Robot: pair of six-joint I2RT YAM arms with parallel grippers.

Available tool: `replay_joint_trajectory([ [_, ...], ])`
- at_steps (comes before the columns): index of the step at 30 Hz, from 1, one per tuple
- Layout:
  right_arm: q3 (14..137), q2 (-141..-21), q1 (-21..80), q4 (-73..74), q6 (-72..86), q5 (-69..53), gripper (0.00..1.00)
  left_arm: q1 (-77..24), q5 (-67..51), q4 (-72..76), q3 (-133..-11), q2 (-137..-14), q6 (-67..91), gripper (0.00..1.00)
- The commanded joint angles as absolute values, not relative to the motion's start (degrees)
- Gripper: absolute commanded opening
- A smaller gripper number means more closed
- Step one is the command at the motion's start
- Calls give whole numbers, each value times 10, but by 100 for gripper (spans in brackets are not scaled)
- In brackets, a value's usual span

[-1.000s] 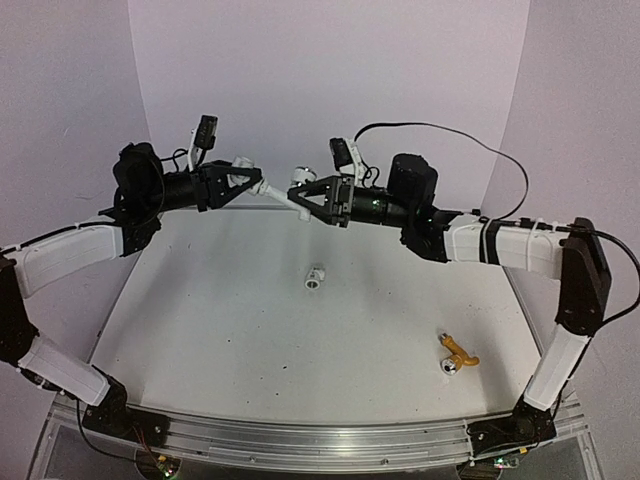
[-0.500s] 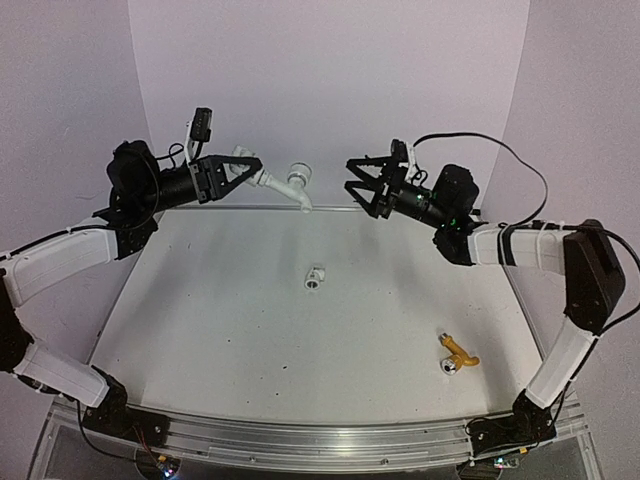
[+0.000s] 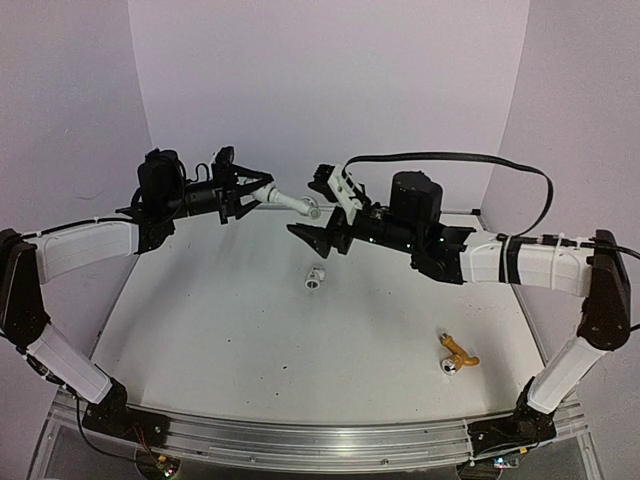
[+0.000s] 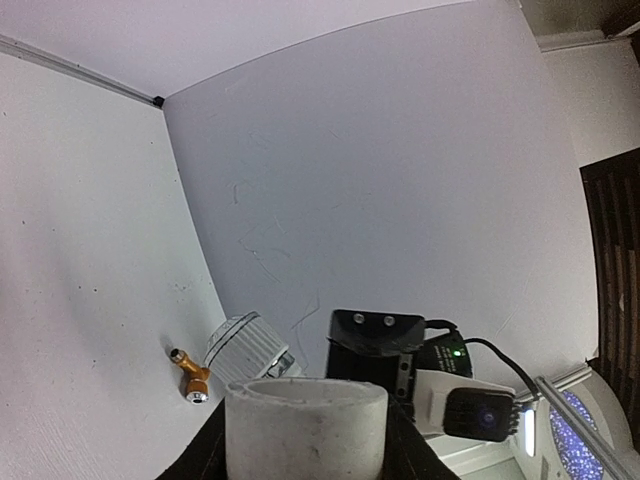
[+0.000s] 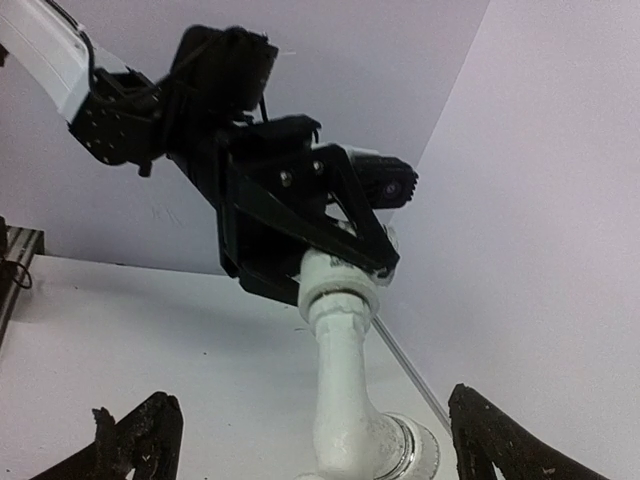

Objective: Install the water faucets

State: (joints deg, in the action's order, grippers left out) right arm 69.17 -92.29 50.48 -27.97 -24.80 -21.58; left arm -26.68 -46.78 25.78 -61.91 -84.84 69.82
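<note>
Next, I set the white faucet down with my left gripper on the table [image 3: 193,274], between the loose fitting and the side that is nearest it.
The white faucet [image 3: 290,202] sticks out rightward from a stubby white pipe fitting [image 3: 262,193], above the back of the table. My left gripper [image 3: 250,194] is shut on that fitting [image 4: 305,430]. In the right wrist view the faucet [image 5: 345,390] hangs down from the fitting's collar [image 5: 345,272], its silvery ring at the bottom. My right gripper [image 5: 310,445] stands open, one finger on each side of the faucet's end and apart from it; it shows at the spout tip [image 3: 312,222] from above. The yellow-gold faucet [image 3: 458,355] lies on the table at the front right.
A second white pipe fitting [image 3: 315,276] lies on the table [image 3: 230,330] just below the two grippers. The back wall stands close behind them. The right arm's cable [image 3: 450,157] arches above its wrist.
My right gripper let go of the white faucet, opened and drew back to the right, then came back with its jaws wide around the faucet's end. The left arm turned slightly, still holding.
</note>
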Motion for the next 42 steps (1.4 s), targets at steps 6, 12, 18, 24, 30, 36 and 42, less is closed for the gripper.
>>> replay_joint_trajectory([
  [6,784,-999,502,-291,-166,-162,72,-275,-495,298,-667,-840,710,0],
  [12,799,-1006,497,-285,76,-191,19,-283,-498,302,-662,-808,532,0],
  [18,831,-1058,456,-341,556,-394,0,-288,-603,319,-643,-751,235,0],
  [24,811,-1070,425,-571,905,-452,0,-293,-727,320,-651,-720,164,0],
  [30,827,-1005,412,-403,591,-466,37,-275,-594,314,-689,-754,386,0],
  [36,818,-899,414,5,233,-84,85,-229,-418,109,-668,-729,414,0],
  [42,735,-833,414,72,92,105,98,-195,-198,-70,-636,-703,394,0],
])
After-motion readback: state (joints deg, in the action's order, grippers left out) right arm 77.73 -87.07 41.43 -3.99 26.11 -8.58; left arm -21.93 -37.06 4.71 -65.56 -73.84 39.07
